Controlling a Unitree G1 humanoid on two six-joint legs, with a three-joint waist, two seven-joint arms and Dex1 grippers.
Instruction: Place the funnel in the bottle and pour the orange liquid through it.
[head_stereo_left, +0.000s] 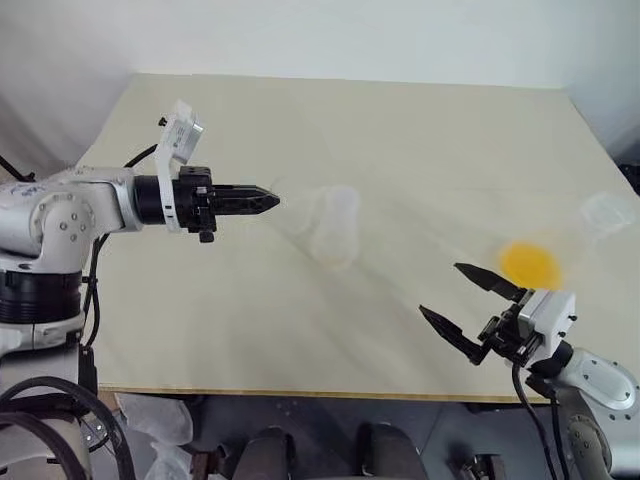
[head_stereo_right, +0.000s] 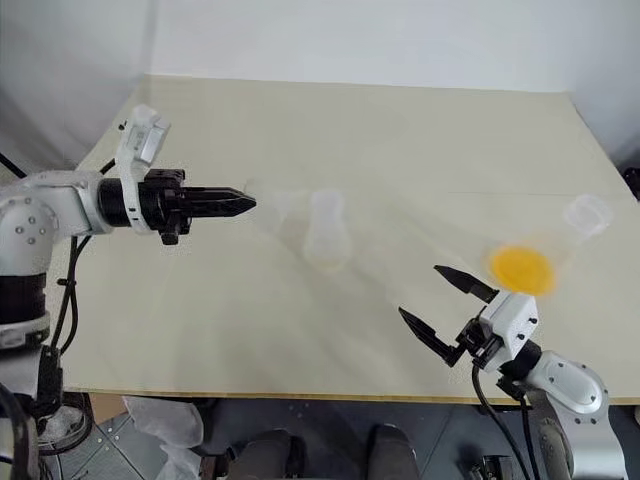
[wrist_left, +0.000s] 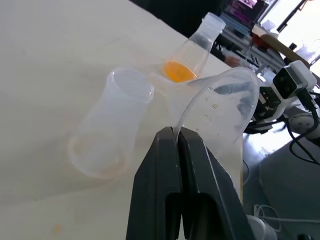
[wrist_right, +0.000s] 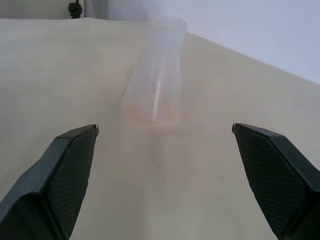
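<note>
Next, I let go of the clear funnel with my left gripper in the opening of the small clear bottle (head_stereo_left: 340, 190) (wrist_left: 132, 83). The funnel is in the air beside the bottle.
My left gripper (head_stereo_left: 272, 201) is shut on the rim of the clear funnel (wrist_left: 226, 102), held in the air just left of the bottle (head_stereo_left: 335, 226). The small clear bottle stands upright near the table's middle, its mouth open and apart from the funnel. The orange liquid (head_stereo_left: 529, 263) lies in the base of a larger clear conical flask (head_stereo_right: 585, 214) at the right side of the table. My right gripper (head_stereo_left: 440, 288) stands open just left of that flask, nothing between its fingers (wrist_right: 70, 165); it faces the bottle (wrist_right: 154, 80) from a distance.
The pale table (head_stereo_left: 300, 330) has its front edge just below my right gripper and its right edge close behind the flask. A white wall backs the table. Plastic wrapping (head_stereo_left: 160, 420) lies on the floor under the front left.
</note>
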